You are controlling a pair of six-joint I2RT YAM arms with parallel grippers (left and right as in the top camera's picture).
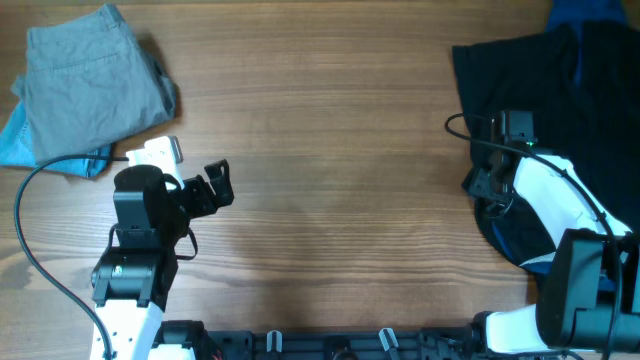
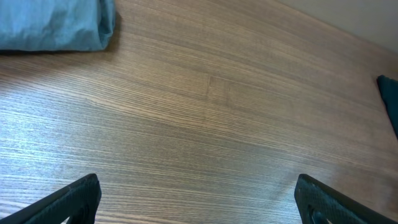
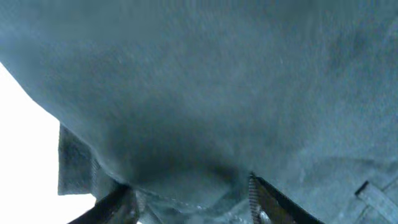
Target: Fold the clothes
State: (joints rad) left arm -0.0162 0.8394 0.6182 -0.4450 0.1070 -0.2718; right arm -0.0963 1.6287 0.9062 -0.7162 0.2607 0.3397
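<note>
The black garment's near corner (image 1: pixel 491 232), just nearer than my right gripper's hold, is the next place for my left gripper to go and close.
The clothes, a black garment (image 1: pixel 520 80), lie rumpled at the right side of the table. My right gripper (image 1: pixel 482 185) is at its left edge. In the right wrist view dark cloth (image 3: pixel 217 74) fills the frame and is bunched between the two fingers (image 3: pixel 186 196), which are closed in on it. My left gripper (image 1: pixel 215 185) is open and empty over bare wood at the left; its fingertips (image 2: pixel 199 199) stand wide apart. A dark edge of the garment (image 2: pixel 390 99) shows at the far right of the left wrist view.
Grey folded trousers (image 1: pixel 90 85) lie at the back left on a light blue cloth (image 1: pixel 15 145); a folded cloth edge (image 2: pixel 50 25) shows in the left wrist view. A deep-blue garment (image 1: pixel 585 12) sits at the back right corner. Wooden table (image 1: pixel 330 150) between the arms.
</note>
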